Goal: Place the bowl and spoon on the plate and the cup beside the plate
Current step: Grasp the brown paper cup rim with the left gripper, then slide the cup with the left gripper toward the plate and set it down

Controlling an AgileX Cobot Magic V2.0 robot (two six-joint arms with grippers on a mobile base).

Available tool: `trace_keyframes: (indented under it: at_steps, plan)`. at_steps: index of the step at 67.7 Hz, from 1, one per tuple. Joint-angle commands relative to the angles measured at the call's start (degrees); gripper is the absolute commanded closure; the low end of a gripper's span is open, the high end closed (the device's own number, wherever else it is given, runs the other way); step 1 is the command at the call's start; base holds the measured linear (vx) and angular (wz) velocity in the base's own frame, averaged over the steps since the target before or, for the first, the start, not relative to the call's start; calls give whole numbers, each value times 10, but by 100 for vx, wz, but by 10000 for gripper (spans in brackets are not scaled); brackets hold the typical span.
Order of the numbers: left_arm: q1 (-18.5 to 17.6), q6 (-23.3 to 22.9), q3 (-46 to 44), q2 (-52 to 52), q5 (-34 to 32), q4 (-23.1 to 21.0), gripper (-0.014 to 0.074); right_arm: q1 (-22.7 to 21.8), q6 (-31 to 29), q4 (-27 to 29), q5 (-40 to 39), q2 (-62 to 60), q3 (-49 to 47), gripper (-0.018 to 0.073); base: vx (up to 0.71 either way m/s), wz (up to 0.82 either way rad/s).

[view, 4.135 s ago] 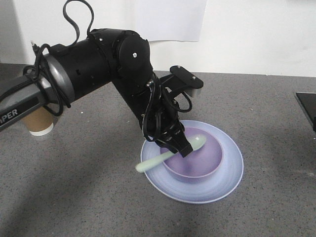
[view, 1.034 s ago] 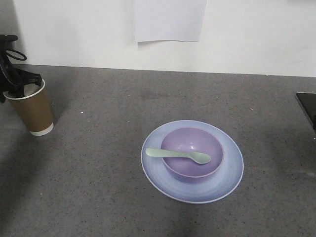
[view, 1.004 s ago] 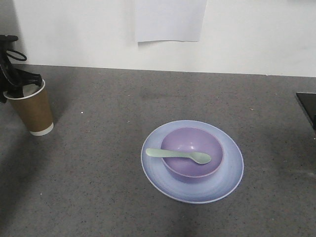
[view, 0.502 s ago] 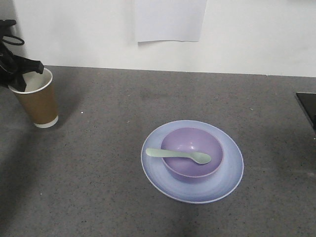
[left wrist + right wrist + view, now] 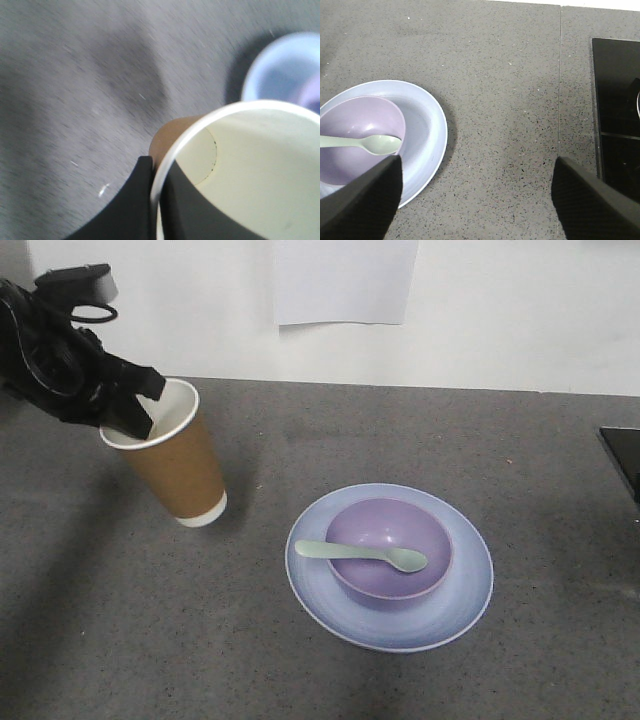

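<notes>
Next, I release the cup from my left gripper on the counter just off the plate's edge [image 5: 241, 574], near the handle of the spoon.
The brown paper cup [image 5: 185, 465] hangs tilted left of the plate, its white inside [image 5: 260, 160] facing my left wrist camera. My left gripper [image 5: 135, 408] is shut on its rim, one finger [image 5: 140, 200] outside the wall and one inside. I cannot tell whether the cup's base touches the counter. The pale blue plate [image 5: 460, 590] lies at mid-counter with the lavender bowl [image 5: 385, 525] on it. The mint spoon [image 5: 365, 555] rests across the bowl, its handle pointing left. My right gripper [image 5: 476, 200] hovers open above the counter just right of the plate [image 5: 425, 130], bowl [image 5: 355, 115] and spoon [image 5: 370, 144].
A black flat object [image 5: 622, 460] lies at the counter's right edge, beside my right gripper [image 5: 617, 100]. A white wall with a paper sheet [image 5: 345, 280] backs the grey speckled counter. The plate's edge [image 5: 280, 70] shows beyond the cup in the left wrist view.
The left arm left the spoon in the bowl, went to the far left and gripped the cup's rim. It has now carried the cup right, toward the plate, tilting it.
</notes>
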Motion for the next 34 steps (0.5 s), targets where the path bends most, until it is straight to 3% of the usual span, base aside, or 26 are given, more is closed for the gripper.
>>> trace_keyframes:
  at_steps: [1, 34]
  plan:
    - [-21, 3, 20, -45, -36, -18, 604, -2, -4, -3, -41, -1, -15, -23, 0, 0]
    - [-77, 2, 95, -48, -114, -18, 604, -2, -4, -2, -43, -1, -15, -23, 0, 0]
